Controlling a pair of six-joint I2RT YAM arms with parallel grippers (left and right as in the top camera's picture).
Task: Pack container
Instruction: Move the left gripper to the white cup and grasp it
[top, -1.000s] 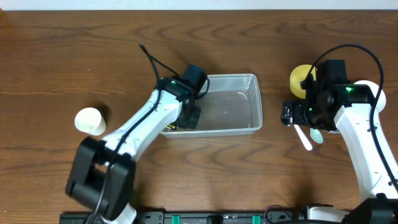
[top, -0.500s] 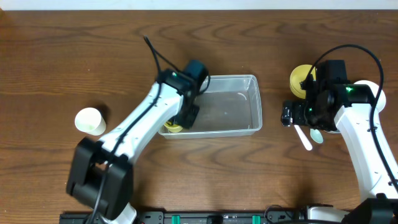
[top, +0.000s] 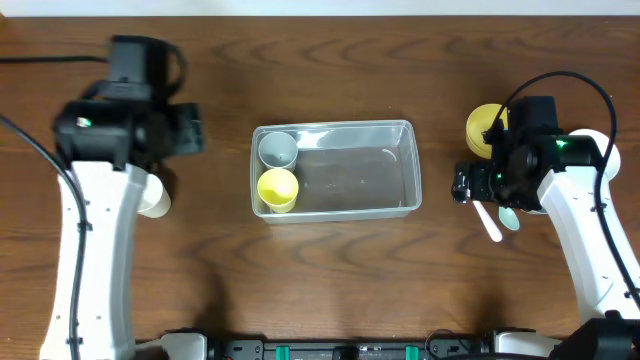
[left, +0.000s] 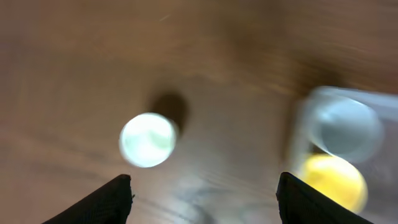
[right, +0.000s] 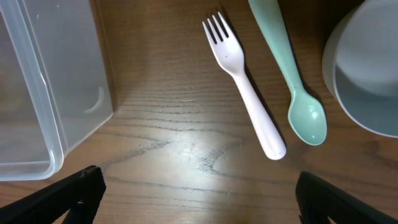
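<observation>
The robot's left gripper should next move to the white cup's rim (top: 161, 186) (left: 173, 143), on the side that faces the clear plastic container, and close there.
The clear plastic container (top: 360, 170) sits mid-table. In its left end stand a pale grey cup (top: 278, 148) and a yellow cup (top: 278, 188). My left gripper (top: 192, 130) is well left of the container, open and empty. In the blurred left wrist view a white cup (left: 148, 139) lies ahead of the left gripper (left: 205, 190), and the container (left: 367, 106) is at the right. My right gripper (top: 461, 185) hovers just right of the container, open and empty. Ahead of the right gripper (right: 199, 190) lie a white fork (right: 245, 93) and a green spoon (right: 292, 74).
A white cup (top: 155, 200) stands at the left, partly under my left arm. A yellow bowl (top: 485, 130) sits at the right, behind the right gripper. A white bowl (right: 367, 74) lies beside the spoon. The fork (top: 490, 222) and spoon (top: 510, 217) rest near the right arm.
My left gripper let go of the yellow cup in the container's left end, opened, and swung out to the far left. The right arm has not moved.
</observation>
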